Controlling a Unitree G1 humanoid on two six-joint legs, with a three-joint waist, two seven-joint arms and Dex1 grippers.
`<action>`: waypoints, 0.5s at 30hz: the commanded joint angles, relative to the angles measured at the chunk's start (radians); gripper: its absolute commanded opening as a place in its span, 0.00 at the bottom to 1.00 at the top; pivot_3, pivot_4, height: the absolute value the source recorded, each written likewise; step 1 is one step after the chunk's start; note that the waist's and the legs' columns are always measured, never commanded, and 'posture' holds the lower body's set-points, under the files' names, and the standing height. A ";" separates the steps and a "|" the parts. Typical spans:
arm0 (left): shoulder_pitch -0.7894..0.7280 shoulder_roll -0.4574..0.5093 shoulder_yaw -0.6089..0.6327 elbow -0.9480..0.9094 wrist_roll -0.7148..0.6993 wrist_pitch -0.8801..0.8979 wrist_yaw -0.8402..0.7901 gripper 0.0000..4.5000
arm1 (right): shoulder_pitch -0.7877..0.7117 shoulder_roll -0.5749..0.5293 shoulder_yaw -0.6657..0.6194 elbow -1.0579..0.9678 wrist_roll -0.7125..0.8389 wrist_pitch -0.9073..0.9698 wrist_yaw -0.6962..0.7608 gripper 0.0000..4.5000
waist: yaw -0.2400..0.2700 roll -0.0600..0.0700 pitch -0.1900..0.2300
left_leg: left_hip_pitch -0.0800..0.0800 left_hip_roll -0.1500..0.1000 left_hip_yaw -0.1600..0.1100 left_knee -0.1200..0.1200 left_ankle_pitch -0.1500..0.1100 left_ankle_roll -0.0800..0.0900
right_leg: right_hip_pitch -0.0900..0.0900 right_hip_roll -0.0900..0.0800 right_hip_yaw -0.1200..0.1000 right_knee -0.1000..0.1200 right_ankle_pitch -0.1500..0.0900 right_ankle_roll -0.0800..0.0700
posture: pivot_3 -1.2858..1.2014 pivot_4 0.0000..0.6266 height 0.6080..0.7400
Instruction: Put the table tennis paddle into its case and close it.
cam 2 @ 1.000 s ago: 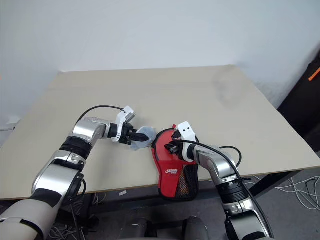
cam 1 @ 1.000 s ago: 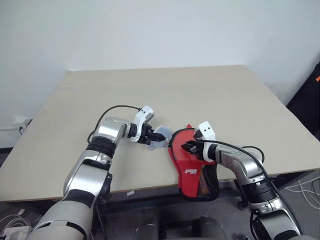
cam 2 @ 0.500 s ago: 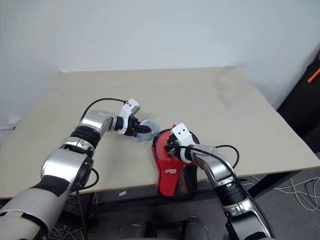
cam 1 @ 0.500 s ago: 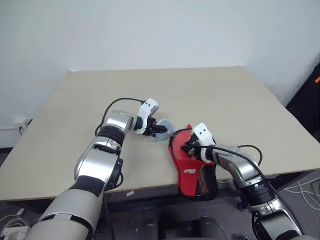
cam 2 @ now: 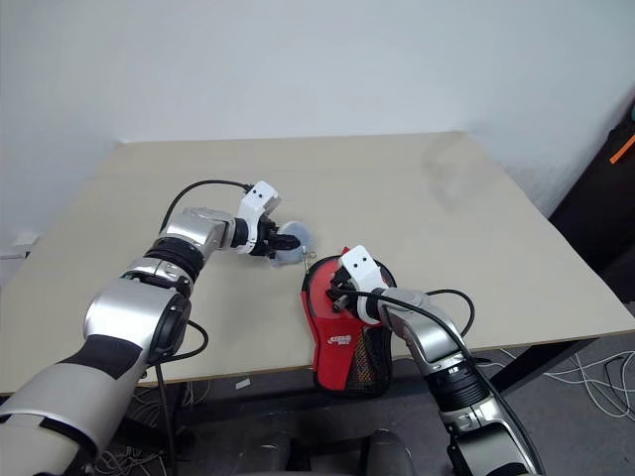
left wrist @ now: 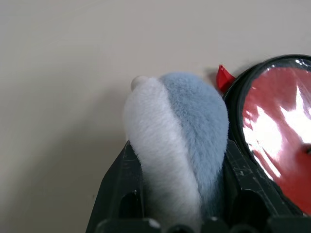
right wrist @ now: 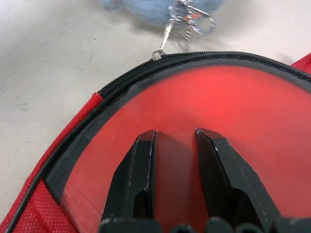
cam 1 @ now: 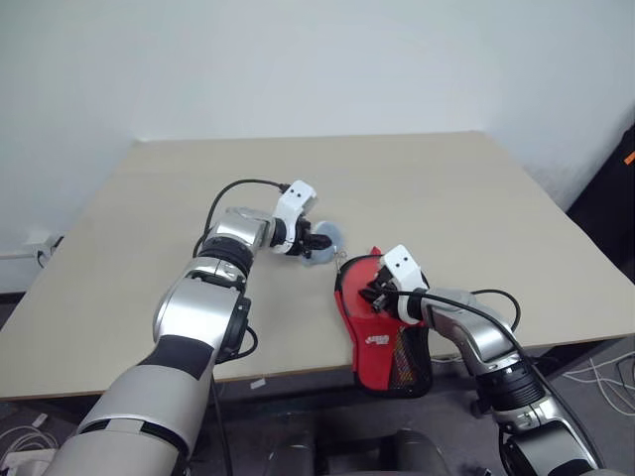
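My left gripper is to let go of the fluffy charm, now hanging from the case's zip, on the bare table [cam 1: 395, 232] [left wrist: 194, 30] just past the round end of the red case.
The red case [cam 1: 375, 332] lies at the table's front edge, its black mesh narrow end [cam 1: 412, 369] hanging over it. Through its clear plastic panel [right wrist: 252, 92] the red blade of the table tennis paddle [left wrist: 279, 116] shows; the handle is hidden. My right gripper [cam 1: 375, 294] rests on that panel, its fingers [right wrist: 138, 170] slightly apart with nothing between them. A fluffy blue-and-white charm [left wrist: 175, 136] hangs by a small metal chain [right wrist: 182, 22] from the case's zip. My left gripper [cam 1: 316, 241] is shut on the charm, just beyond the round end of the case.
The beige table [cam 1: 446, 188] stretches wide and bare beyond and beside the case. Its front edge [cam 1: 298, 369] runs close under the case. A white wall stands behind the table.
My left gripper has carried the fluffy charm away from me and a little right, toward the far side of the case's round end. The right gripper has stayed on the panel.
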 commanded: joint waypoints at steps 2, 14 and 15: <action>-0.109 -0.043 0.103 0.003 -0.024 -0.081 0.229 0.37 | 0.036 -0.009 0.024 0.033 -0.018 0.047 0.000 0.29 | 0.000 0.000 0.000 | 0.000 0.000 -0.002 0.000 0.000 0.001 | 0.000 0.000 0.000 0.000 0.000 0.000 | 0.52 0.00 0.88; -0.142 -0.212 0.190 0.028 -0.010 -0.153 0.368 0.37 | 0.084 -0.010 0.027 -0.033 -0.021 0.065 -0.019 0.29 | 0.000 0.000 0.000 | 0.000 -0.001 -0.003 0.000 0.000 0.002 | 0.000 -0.001 0.000 0.000 0.000 0.000 | 0.52 0.00 0.88; -0.145 -0.222 0.198 0.029 -0.013 -0.162 0.380 0.37 | 0.086 -0.011 0.027 -0.038 -0.021 0.067 -0.019 0.29 | 0.000 0.000 0.000 | 0.000 -0.001 -0.003 0.000 0.000 0.002 | 0.000 -0.001 0.000 0.000 0.000 0.000 | 0.52 0.00 0.88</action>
